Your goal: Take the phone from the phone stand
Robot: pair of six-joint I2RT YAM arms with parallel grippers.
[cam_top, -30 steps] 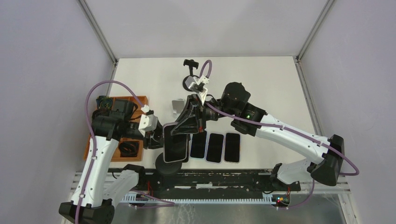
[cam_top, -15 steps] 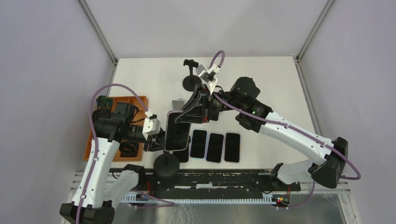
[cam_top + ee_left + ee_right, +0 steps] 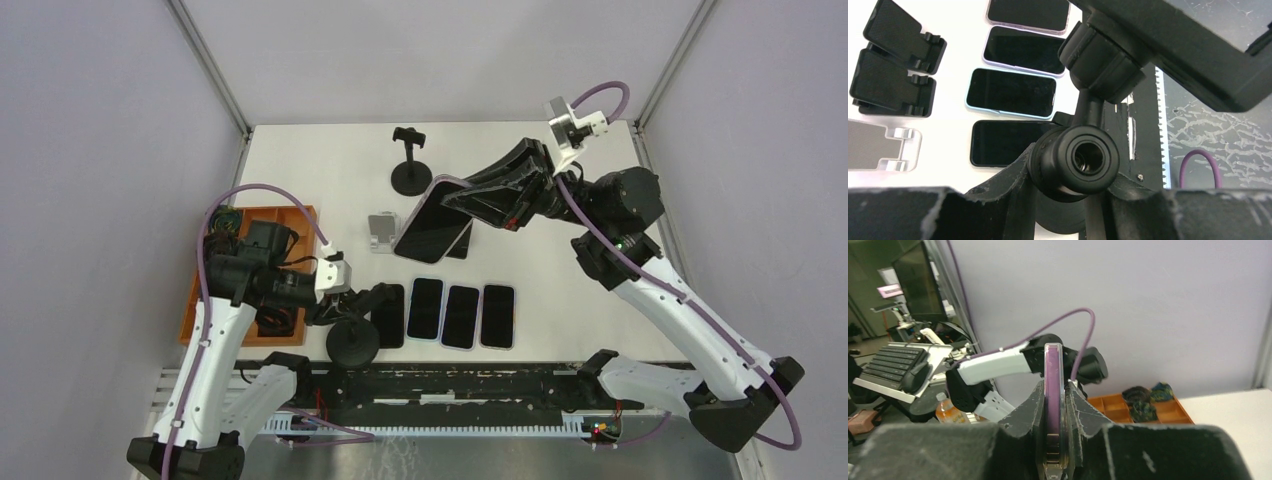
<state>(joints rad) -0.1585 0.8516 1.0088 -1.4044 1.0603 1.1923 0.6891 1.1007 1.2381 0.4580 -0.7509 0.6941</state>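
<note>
The phone, now held tilted over the table's middle, will go down from my right gripper onto the bare table (image 3: 537, 304), next to the phone in the row that is farthest from the orange tray.
The phone (image 3: 430, 218), dark-screened with a purple edge, is in my right gripper (image 3: 478, 203), held tilted in the air over the middle of the table, away from the stand. In the right wrist view it stands edge-on (image 3: 1053, 390) between my fingers (image 3: 1033, 410). The black phone stand (image 3: 352, 340) sits at the near edge with its clamp empty. My left gripper (image 3: 338, 297) is shut on the stand's neck. In the left wrist view the stand's round joint (image 3: 1075, 160) sits between the jaws, its clamp (image 3: 1168, 50) above.
Several dark phones (image 3: 460, 316) lie in a row to the right of the stand; they also show in the left wrist view (image 3: 1013, 92). A second black stand (image 3: 410, 165) is at the back, a clear stand (image 3: 380, 230) mid-table, an orange tray (image 3: 296, 214) at left.
My right gripper has pulled the phone out of the stand's clamp and carried it up, back and to the right. My left gripper stays on the stand, which has shifted slightly.
</note>
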